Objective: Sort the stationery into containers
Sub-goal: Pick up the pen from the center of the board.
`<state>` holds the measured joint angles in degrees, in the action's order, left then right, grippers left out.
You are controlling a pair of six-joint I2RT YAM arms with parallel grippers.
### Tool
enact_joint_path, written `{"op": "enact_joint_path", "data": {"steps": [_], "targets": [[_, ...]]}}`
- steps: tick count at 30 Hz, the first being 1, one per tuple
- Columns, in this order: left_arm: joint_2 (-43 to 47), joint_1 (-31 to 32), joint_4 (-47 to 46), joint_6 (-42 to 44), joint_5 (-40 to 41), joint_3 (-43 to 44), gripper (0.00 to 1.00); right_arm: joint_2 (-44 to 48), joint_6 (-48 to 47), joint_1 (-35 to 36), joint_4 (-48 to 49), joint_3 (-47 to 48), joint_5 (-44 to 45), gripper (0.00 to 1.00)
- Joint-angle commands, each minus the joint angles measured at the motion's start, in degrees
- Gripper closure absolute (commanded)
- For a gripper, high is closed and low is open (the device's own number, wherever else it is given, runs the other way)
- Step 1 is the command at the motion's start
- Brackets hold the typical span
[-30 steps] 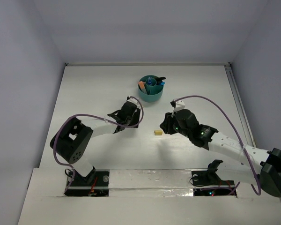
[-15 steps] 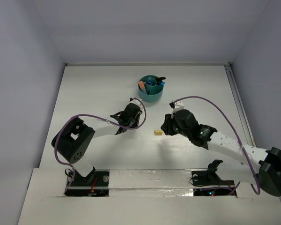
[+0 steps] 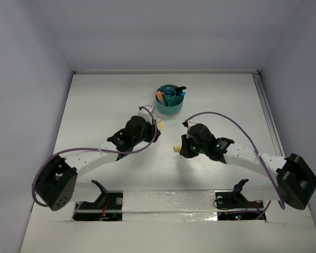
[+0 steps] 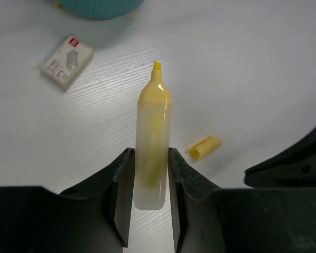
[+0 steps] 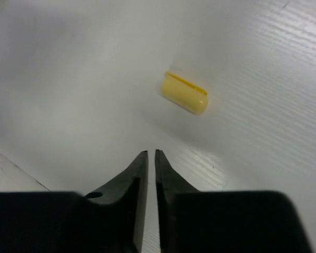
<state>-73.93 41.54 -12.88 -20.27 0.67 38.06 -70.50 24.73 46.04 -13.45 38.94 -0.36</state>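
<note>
The yellow cap lies crosswise ahead of my shut right fingers; next I push it round with them still shut, then open them, grip the cap's sides point(image 5: 180, 101), then cap the highlighter.
My left gripper point(image 4: 149, 154) is shut on an uncapped yellow highlighter point(image 4: 153, 121), whose tip points toward the teal container point(image 4: 102, 6) at the top edge of the left wrist view. From above, the left gripper point(image 3: 149, 126) sits just below and left of the container point(image 3: 169, 109), which holds several pens. The highlighter's yellow cap point(image 3: 176, 149) lies loose on the table, and it shows as well in the left wrist view as the cap point(image 4: 205, 148). My right gripper point(image 5: 151, 153) is shut with nothing in it, a little short of the cap point(image 5: 184, 93).
A small white box point(image 4: 67, 60) lies on the table left of the highlighter's tip, near the container. White walls bound the table at the back and sides. Part of the right arm point(image 4: 295, 158) shows dark at the right of the left wrist view.
The left gripper closed on the highlighter and its arm drew back, lifting it off the table. The right gripper closed and slid left toward the cap.
</note>
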Motion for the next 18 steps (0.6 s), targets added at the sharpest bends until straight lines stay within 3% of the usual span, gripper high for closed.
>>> {"op": "enact_joint_path", "data": {"steps": [1,4,18], "targets": [[2.8,0.2,-7.4,-2.7,-6.0,-3.0,1.00,-3.1,1.2,-0.3,1.4,0.6,-2.7,0.88],[5.2,0.2,-10.8,-3.7,-7.7,-5.4,1.00,-4.7,2.2,-0.3,2.6,0.2,-0.8,0.99],[6.4,0.2,-21.7,-3.5,-10.8,-13.2,1.00,-16.9,6.3,-1.4,8.4,1.9,7.2,1.00]]}}
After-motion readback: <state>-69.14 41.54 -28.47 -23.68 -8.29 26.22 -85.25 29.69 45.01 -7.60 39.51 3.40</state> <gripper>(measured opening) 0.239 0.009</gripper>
